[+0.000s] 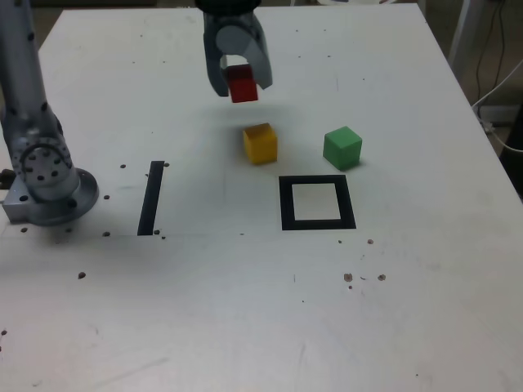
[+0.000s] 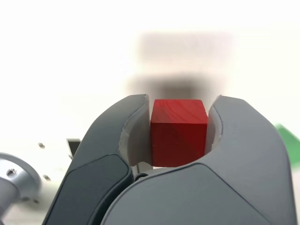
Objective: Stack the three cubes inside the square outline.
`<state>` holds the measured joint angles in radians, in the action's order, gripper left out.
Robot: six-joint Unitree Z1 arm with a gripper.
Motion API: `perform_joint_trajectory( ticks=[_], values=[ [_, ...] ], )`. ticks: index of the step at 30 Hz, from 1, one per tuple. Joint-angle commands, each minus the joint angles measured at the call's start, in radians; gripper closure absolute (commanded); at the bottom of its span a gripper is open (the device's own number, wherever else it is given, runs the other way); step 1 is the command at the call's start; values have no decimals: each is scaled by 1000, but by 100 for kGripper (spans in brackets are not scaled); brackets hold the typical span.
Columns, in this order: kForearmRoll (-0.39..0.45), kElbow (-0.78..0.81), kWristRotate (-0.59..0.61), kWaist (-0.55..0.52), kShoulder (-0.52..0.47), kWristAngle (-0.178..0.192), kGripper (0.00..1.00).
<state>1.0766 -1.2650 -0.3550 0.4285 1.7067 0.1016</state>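
My gripper is holding the red cube. Next, I let go of it on the white centre of the black square outline [image 1: 313, 199].
My gripper [image 1: 242, 83] is shut on the red cube [image 1: 243, 83], holding it in the air above the white table, behind the yellow cube. In the wrist view the red cube [image 2: 179, 132] sits squeezed between the two grey fingers [image 2: 126, 136]. The yellow cube [image 1: 260, 143] and the green cube [image 1: 341, 147] rest on the table, apart from each other, just behind the black square outline [image 1: 317, 202]. The outline's white centre holds nothing. A sliver of the green cube [image 2: 288, 140] shows at the edge of the wrist view.
The arm's grey base [image 1: 45, 175] stands at the exterior view's left. A straight black strip [image 1: 151, 198] lies between the base and the outline. Cables and a pale stand leg show past the table's far right edge. Small dark specks dot the tabletop.
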Motion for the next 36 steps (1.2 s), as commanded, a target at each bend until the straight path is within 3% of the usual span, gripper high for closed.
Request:
perform_joint_trajectory(
  ticks=[1,9,16,26,36],
  values=[
    [21,-4,52,-120,1,5,81],
    [68,-19,218,-374,6,-6,81],
    [111,-100,296,-504,54,-5,81],
    [121,-187,311,-536,191,-15,78],
    [120,-221,370,-536,263,-24,78]
  ],
)
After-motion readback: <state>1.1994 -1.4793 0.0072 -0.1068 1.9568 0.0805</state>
